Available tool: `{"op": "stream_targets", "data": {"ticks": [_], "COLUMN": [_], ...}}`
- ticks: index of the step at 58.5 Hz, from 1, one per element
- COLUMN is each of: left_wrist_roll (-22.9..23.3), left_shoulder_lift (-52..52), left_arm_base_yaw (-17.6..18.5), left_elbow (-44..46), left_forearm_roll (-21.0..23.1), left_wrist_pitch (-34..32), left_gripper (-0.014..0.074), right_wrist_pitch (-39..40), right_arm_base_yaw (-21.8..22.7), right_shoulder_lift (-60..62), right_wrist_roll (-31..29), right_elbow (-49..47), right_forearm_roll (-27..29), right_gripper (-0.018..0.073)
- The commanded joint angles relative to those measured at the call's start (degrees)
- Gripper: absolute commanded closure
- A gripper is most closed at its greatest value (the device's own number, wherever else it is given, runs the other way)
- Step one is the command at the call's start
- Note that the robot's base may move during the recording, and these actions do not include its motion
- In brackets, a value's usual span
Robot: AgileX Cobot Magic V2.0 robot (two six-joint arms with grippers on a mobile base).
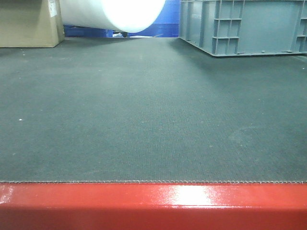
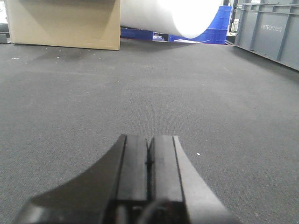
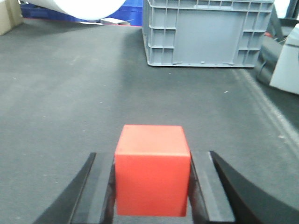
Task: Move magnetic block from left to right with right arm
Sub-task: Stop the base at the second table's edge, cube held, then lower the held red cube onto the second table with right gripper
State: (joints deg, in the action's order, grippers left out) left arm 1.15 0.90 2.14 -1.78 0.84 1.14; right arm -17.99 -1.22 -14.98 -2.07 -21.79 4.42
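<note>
I will let go of the magnetic block with my right gripper on the middle of the dark mat (image 1: 158,132), toward the shiny red edge of the table.
The magnetic block (image 3: 152,170), a plain bright red cube, fills the gap between the two black fingers of my right gripper (image 3: 152,158) in the right wrist view. Both pads press against its sides, and the dark mat shows beneath it. My left gripper (image 2: 149,140) points over bare dark mat with its fingers pressed together and nothing between them. The front view shows neither the cube nor either gripper, only the mat and the glossy red table edge (image 1: 153,203).
A grey plastic crate (image 3: 208,32) stands ahead of the right gripper, also at the back right of the front view (image 1: 244,26). A cardboard box (image 2: 63,23) and a white roll (image 2: 173,16) sit at the back. Grey equipment (image 3: 280,60) lies at far right.
</note>
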Motion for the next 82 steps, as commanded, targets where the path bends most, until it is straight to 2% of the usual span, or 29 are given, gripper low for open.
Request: {"op": "stream_targets", "data": {"ticks": [1,7,14,21,27,33,45,53,60,71,75,82], "left_wrist_roll": [0.06,0.06,0.06,0.06,0.06,0.06,0.06,0.06,0.06,0.06,0.06,0.06], "left_shoulder_lift": [0.41,0.41,0.41,0.41,0.41,0.41,0.41,0.41,0.41,0.41,0.41,0.41], "left_arm_base_yaw": [0.32,0.32,0.32,0.32,0.32,0.32,0.32,0.32,0.32,0.32,0.32,0.32], "left_elbow": [-0.59,-0.59,-0.59,-0.59,-0.59,-0.59,-0.59,-0.59,-0.59,-0.59,-0.59,-0.59], "left_forearm_roll": [0.44,0.44,0.44,0.44,0.44,0.44,0.44,0.44,0.44,0.44,0.44,0.44], "left_wrist_pitch": [-4.73,-4.73,-4.73,-4.73,-4.73,-4.73,-4.73,-4.73,-4.73,-4.73,-4.73,-4.73], "left_gripper": [0.0713,0.0713,0.0713,0.0713,0.0713,0.0713,0.0713,0.0713,0.0713,0.0713,0.0713,0.0713], "right_wrist_pitch": [3.08,0.68,0.55,0.73,0.55,-0.53,-9.84,-17.58,-26.96,-40.44,-44.58,-50.55], "right_arm_base_yaw": [0.24,-0.96,-4.53,-9.82,-15.61,-21.03,-30.52,-34.2,-36.13,-36.56,-36.78,-37.81], "right_shoulder_lift": [-3.59,-9.41,-17.14,-24.54,-30.79,-37.5,-51.87,-61.64,-69.34,-79.75,-83.21,-87.89], "right_wrist_roll": [-0.44,-0.44,-0.44,-0.44,-0.36,1.41,9.26,16.81,26.79,40.86,42.84,42.98], "right_elbow": [-4.09,-6.95,-9.47,-11.79,-14.43,-17.71,-28.03,-36.22,-44.38,-57.09,-61.23,-68.47], "right_forearm_roll": [1.06,1.0,0.64,-1.26,-6.61,-8.68,-8.89,-8.89,-8.89,-9.33,-10.02,-10.87], "right_gripper": [0.0172,0.0172,0.0172,0.0172,0.0172,0.0172,0.0172,0.0172,0.0172,0.0172,0.0172,0.0172]}}
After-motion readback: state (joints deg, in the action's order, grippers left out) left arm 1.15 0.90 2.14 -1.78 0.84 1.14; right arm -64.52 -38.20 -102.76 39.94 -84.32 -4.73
